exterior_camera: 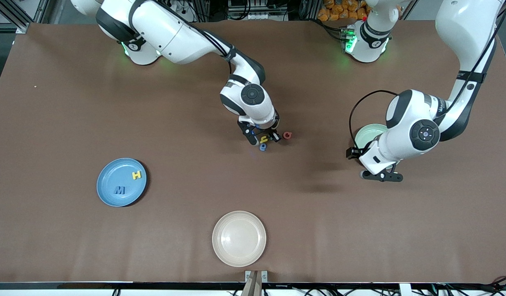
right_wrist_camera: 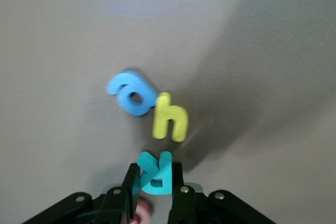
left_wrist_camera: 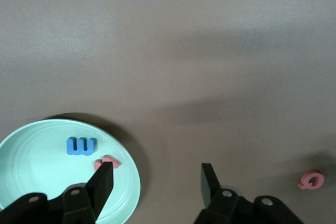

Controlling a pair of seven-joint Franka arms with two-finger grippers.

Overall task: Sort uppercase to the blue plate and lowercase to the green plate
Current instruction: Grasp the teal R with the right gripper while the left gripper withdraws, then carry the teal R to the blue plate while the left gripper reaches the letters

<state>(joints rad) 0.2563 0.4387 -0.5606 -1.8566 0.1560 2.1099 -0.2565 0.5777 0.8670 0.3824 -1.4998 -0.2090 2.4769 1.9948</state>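
My right gripper should release the teal R next to the yellow H on the blue plate (exterior_camera: 125, 172).
My right gripper (exterior_camera: 264, 138) (right_wrist_camera: 155, 174) is shut on the teal R (right_wrist_camera: 156, 173) at the table's middle. Just past its fingertips lie a yellow h (right_wrist_camera: 169, 117) (exterior_camera: 264, 139) and a rounded blue letter (right_wrist_camera: 132, 94) (exterior_camera: 262, 146). The red Q (exterior_camera: 287, 135) (left_wrist_camera: 312, 180) lies beside them toward the left arm's end. The blue plate (exterior_camera: 109, 181) holds a yellow H (exterior_camera: 136, 174) and a dark blue M (exterior_camera: 119, 190). The green plate (exterior_camera: 368, 133) (left_wrist_camera: 37, 171) holds a blue letter (left_wrist_camera: 81, 145) and a red letter (left_wrist_camera: 107, 162). My left gripper (exterior_camera: 380, 176) (left_wrist_camera: 157, 179) hangs open and holds nothing, over the plate's rim and the bare table.
A cream-white plate (exterior_camera: 239, 255) stands near the front edge, at the table's middle. The brown tabletop (exterior_camera: 359, 230) stretches between the plates. The left arm's wrist and gripper (exterior_camera: 417, 131) hang over part of the green plate.
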